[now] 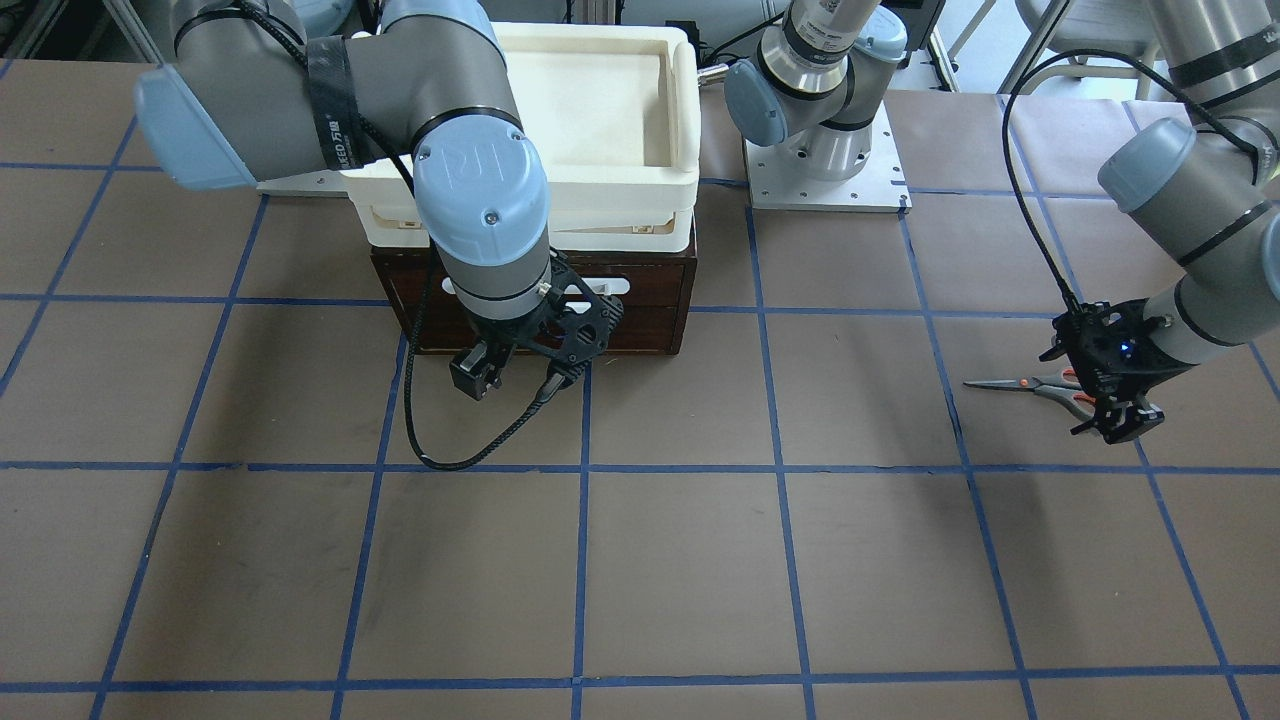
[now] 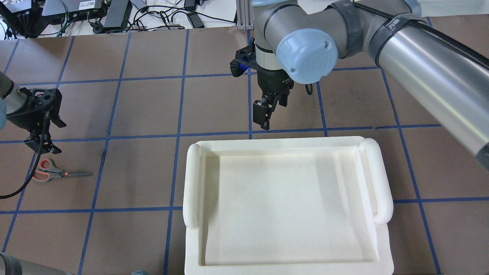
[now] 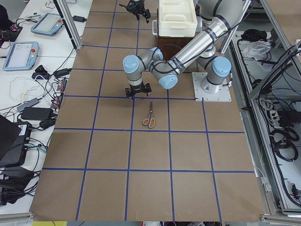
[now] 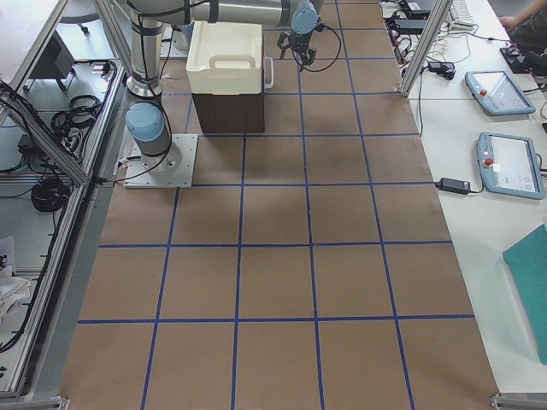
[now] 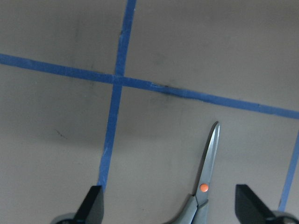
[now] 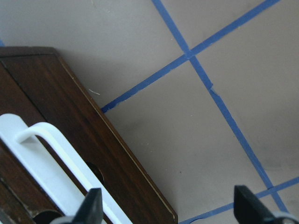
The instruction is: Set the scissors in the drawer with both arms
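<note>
Next, I close my left gripper on the scissors' gray handles (image 1: 1050, 386) (image 5: 199, 211) just behind the orange pivot, pressing the two handles together.
The scissors (image 1: 1035, 385) lie flat on the brown table at my left side, and also show in the overhead view (image 2: 57, 173) and the left side view (image 3: 149, 117). My left gripper (image 1: 1115, 418) hovers open above their handle end. In the left wrist view its fingertips (image 5: 91, 207) stand wide apart, with the blade and orange pivot (image 5: 203, 187) between them. The dark brown drawer (image 1: 650, 300) is closed under a white tray. My right gripper (image 1: 478, 375) hangs open and empty just in front of it. The right wrist view shows the drawer's white handle (image 6: 51, 158) close by.
The white plastic tray (image 2: 193, 183) sits on top of the drawer box and hides it from above. My right arm's cable (image 1: 450, 455) hangs in a loop above the table in front of the drawer. Blue tape lines grid the table.
</note>
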